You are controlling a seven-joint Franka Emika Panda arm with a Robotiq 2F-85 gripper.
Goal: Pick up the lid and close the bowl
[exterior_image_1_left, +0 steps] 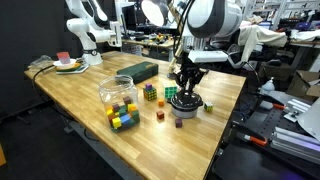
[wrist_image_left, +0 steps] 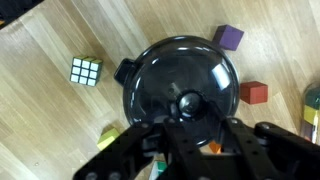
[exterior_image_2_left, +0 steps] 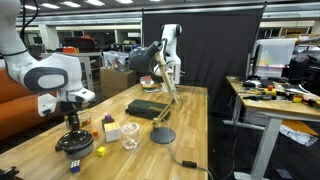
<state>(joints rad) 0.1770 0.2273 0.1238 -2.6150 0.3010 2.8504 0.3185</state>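
I should let go of the lid on the bowl's rim [exterior_image_1_left: 185, 100] [wrist_image_left: 181, 92], between the Rubik's cube and the red block.
In the wrist view the lid [wrist_image_left: 185, 70], a dark glass disc with a metal rim, lies flat over the bowl [wrist_image_left: 123, 72]. Only a black side handle of the bowl shows past the lid's edge. My gripper [wrist_image_left: 190, 125] comes in from the bottom of that view and is shut around the lid's small centre knob [wrist_image_left: 188, 103]. Both exterior views show the gripper [exterior_image_1_left: 187, 93] [exterior_image_2_left: 72, 128] pointing straight down onto the bowl [exterior_image_1_left: 187, 106] [exterior_image_2_left: 73, 148] near the table edge. The bowl's inside is hidden.
A Rubik's cube [wrist_image_left: 86, 69], a purple block [wrist_image_left: 229, 38] and a red block [wrist_image_left: 253, 93] lie close around the bowl. A clear tub of coloured blocks [exterior_image_1_left: 119, 100] and a dark box [exterior_image_1_left: 137, 71] stand further along the table. A grey disc [exterior_image_2_left: 163, 135] lies mid-table.
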